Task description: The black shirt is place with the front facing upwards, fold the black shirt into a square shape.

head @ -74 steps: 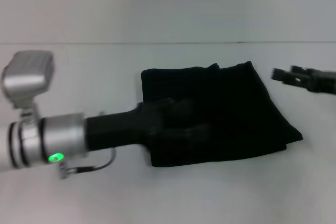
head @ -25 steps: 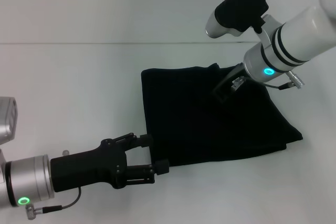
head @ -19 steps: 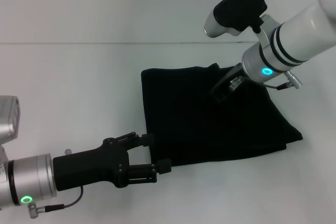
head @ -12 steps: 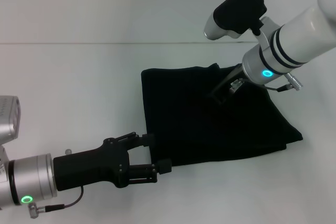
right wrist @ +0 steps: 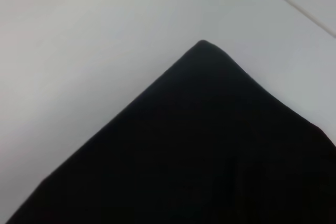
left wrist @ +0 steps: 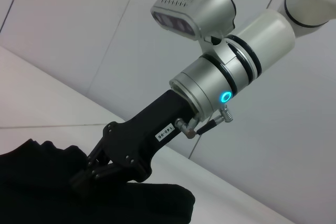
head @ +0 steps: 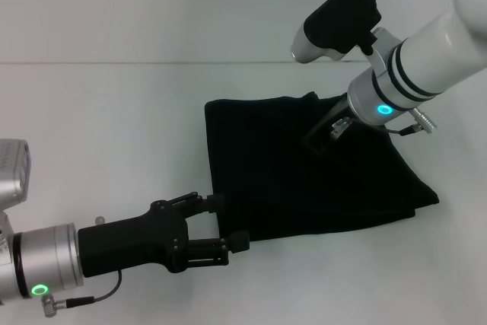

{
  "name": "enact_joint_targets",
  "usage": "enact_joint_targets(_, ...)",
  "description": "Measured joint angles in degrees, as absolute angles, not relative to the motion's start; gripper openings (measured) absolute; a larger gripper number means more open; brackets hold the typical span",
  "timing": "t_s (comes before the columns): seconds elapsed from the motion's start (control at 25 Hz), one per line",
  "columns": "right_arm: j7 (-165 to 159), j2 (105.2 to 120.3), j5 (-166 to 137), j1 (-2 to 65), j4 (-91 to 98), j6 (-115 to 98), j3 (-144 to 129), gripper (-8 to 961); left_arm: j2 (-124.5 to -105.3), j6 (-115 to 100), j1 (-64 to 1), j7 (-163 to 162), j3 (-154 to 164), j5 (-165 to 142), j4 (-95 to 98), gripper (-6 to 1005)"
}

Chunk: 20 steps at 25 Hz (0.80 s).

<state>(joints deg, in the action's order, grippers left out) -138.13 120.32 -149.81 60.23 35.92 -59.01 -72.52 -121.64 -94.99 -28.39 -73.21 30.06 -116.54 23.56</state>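
The right gripper needs to release the black shirt's far corner on the white table (head: 399, 87) just short of the seam.
The black shirt (head: 304, 173) lies folded into a rough square in the middle of the white table; no lettering shows. My left gripper (head: 228, 222) is low at the shirt's near left corner, open, with nothing between its fingers. My right gripper (head: 321, 139) reaches down from the right onto the far part of the shirt, dark against the cloth. In the left wrist view the right gripper (left wrist: 89, 174) rests its tip on the shirt (left wrist: 47, 198). A folded corner of the shirt (right wrist: 210, 145) fills the right wrist view.
The white table (head: 114, 135) surrounds the shirt on all sides. A seam (head: 114, 62) runs across the table behind the shirt.
Three seconds ago my left gripper lay on the shirt; it has pulled back to the near left corner. The right arm came in over the shirt and keeps edging left.
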Motion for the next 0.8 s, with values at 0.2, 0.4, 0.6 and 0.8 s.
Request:
enact_joint_targets(0.2,-138.09,119.71,-145.77,58.31,37.34,-59.98,-69.64,8,-121.63,-95.02,-28.39,-73.21,30.06,-116.54,23.56,949)
enact_joint_targets(0.4,-137.76,119.42,-141.70,53.85,41.36,-62.80,-60.60,9,-121.63,-94.97,-28.43,-73.21,30.06,-116.42,23.56,950)
enact_joint_targets(0.6,-136.44,117.89,-134.03,48.50,42.42,-63.51,-52.23,9,-121.64,-94.89,-28.45,-73.21,30.05,-116.18,23.56,950)
enact_joint_targets(0.8,-131.92,115.54,-123.46,43.71,39.32,-62.60,-47.12,8,-121.64,-94.84,-28.68,-73.29,30.06,-116.17,23.56,950)
